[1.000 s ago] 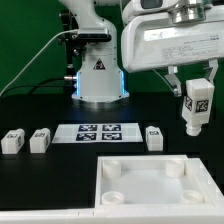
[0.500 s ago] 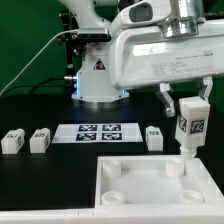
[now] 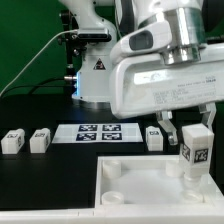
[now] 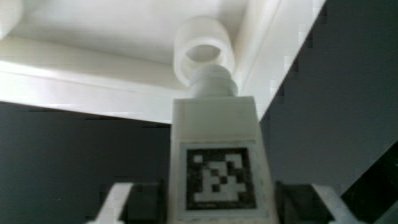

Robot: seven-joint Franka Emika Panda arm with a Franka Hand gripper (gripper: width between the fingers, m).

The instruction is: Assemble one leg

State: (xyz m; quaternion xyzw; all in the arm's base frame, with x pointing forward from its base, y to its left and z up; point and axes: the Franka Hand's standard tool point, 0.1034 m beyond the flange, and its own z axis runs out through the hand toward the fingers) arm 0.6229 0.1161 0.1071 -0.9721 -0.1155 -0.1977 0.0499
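Observation:
My gripper is to let go of the white leg standing in the large white panel's round corner socket (image 3: 193,192) (image 4: 208,54) just below the leg's tip.
My gripper (image 3: 194,135) is shut on one white leg (image 3: 194,152) with a marker tag on its face, held upright over the near corner at the exterior view's right of the large white panel (image 3: 130,185). In the wrist view the leg (image 4: 219,150) sits between my fingers (image 4: 128,205), its tip right at the round corner socket (image 4: 206,50) of the panel (image 4: 71,75). Three more legs lie on the table: two (image 3: 12,141) (image 3: 40,140) at the exterior view's left, one (image 3: 154,137) beside the marker board.
The marker board (image 3: 96,133) lies flat on the black table behind the panel. The robot base (image 3: 98,75) stands at the back. A white cable runs along the back at the exterior view's left.
My gripper has moved down and toward the camera with the leg, from above the table beside the panel to the panel's corner socket.

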